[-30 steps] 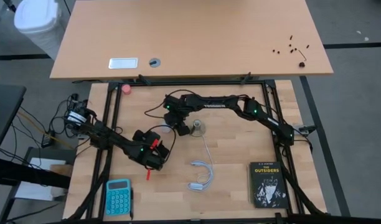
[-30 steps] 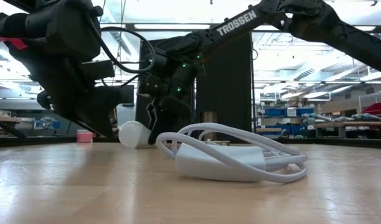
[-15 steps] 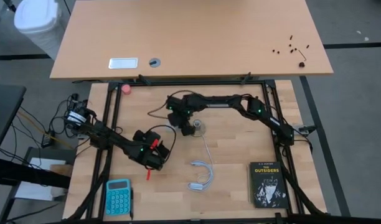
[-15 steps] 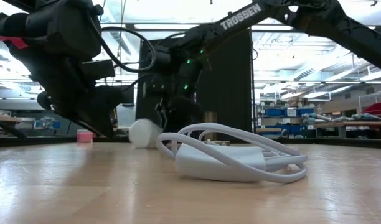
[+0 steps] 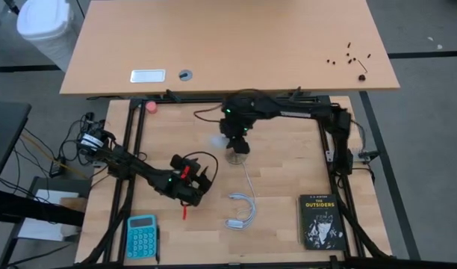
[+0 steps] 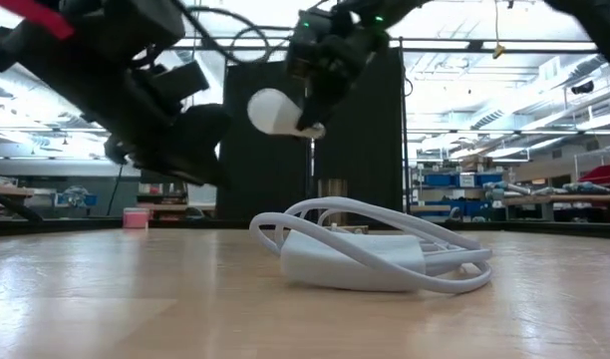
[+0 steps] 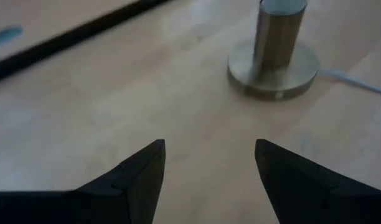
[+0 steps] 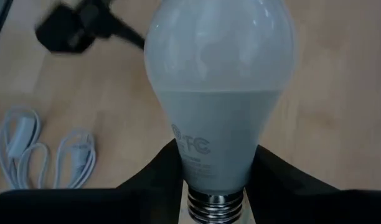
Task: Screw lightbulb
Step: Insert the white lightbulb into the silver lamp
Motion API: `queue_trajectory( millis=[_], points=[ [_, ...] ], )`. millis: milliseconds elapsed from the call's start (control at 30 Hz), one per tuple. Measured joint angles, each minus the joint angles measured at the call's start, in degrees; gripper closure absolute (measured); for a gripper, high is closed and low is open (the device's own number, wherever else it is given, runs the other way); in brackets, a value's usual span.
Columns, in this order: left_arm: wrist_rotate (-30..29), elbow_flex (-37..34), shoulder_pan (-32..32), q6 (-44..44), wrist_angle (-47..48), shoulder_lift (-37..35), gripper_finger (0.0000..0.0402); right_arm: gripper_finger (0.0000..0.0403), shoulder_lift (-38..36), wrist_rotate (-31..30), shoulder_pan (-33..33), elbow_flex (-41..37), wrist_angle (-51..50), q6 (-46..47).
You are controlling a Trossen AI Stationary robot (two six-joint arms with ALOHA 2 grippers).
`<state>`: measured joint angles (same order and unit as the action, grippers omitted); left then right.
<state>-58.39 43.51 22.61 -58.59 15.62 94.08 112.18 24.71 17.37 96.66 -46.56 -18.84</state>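
Next, my right gripper releases the white lightbulb, screw base seated in the top of the brass socket (image 5: 238, 151). The lightbulb now hangs above the table's middle.
The white lightbulb (image 8: 218, 81) hangs in the air over the middle of the table, with my right gripper (image 8: 218, 183) shut on it; in the low view the lightbulb (image 6: 273, 110) is well above the wood. The brass socket (image 5: 237, 155) stands on its round foot just below and nearer. Its white cord runs to a coil (image 5: 242, 212). My left gripper (image 7: 209, 165) is open to the socket's near left, low over the table, and faces the socket (image 7: 274, 59) with nothing between its fingers. My right gripper pinches the bulb's narrow neck (image 8: 218, 168), just above the metal screw base (image 8: 216, 208), between its two fingers (image 8: 162, 171). The fingers slant down from above. The bulb is lifted clear of the table, its globe pointing away from the gripper toward the table's left.
A black book (image 5: 320, 221) lies at the near right and a blue calculator (image 5: 142, 235) at the near left. A small pink thing (image 5: 151, 107) sits at the far left. The coiled cord with its switch (image 6: 355, 254) lies near the front middle.
My right gripper has risen and gone a little toward the table's far right. It has carried the bulb, which lay on the wood, clear of the table. My left gripper has tipped upward a little and shifted slightly toward the right.
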Motion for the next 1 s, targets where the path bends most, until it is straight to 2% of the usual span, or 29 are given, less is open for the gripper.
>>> queue_trajectory(
  millis=[100,200,300,400,633,867,1000],
  points=[
    [-2.1,0.0,-0.5,3.1,-2.2,0.0,0.0147,0.0264,-5.9,-0.5,0.0,-12.2,12.6,3.7],
    [-2.3,0.0,-1.7,6.4,-4.7,0.0,0.0147,0.0264,-10.6,-4.7,0.0,-23.5,27.3,7.0],
    [0.5,0.0,-3.8,10.9,-8.4,0.0,0.0147,0.0264,-12.9,-8.7,-0.3,-32.5,38.9,9.7],
    [3.1,0.0,-6.3,15.0,-12.3,0.0,0.0147,0.0264,-14.8,-9.6,-0.5,-38.7,50.9,13.4],
    [4.7,0.0,-10.8,22.4,-18.2,0.0,0.0147,0.0261,-15.0,-10.1,-1.0,-48.7,67.5,18.8],
    [12.3,0.0,-16.2,29.5,-24.6,0.0,0.0147,0.0257,-14.9,-11.5,-2.1,-54.1,75.1,18.6],
    [21.6,0.0,-19.5,34.6,-26.5,0.0,0.0147,0.0256,-14.8,-11.8,-2.0,-55.8,77.6,17.5]
  ],
)
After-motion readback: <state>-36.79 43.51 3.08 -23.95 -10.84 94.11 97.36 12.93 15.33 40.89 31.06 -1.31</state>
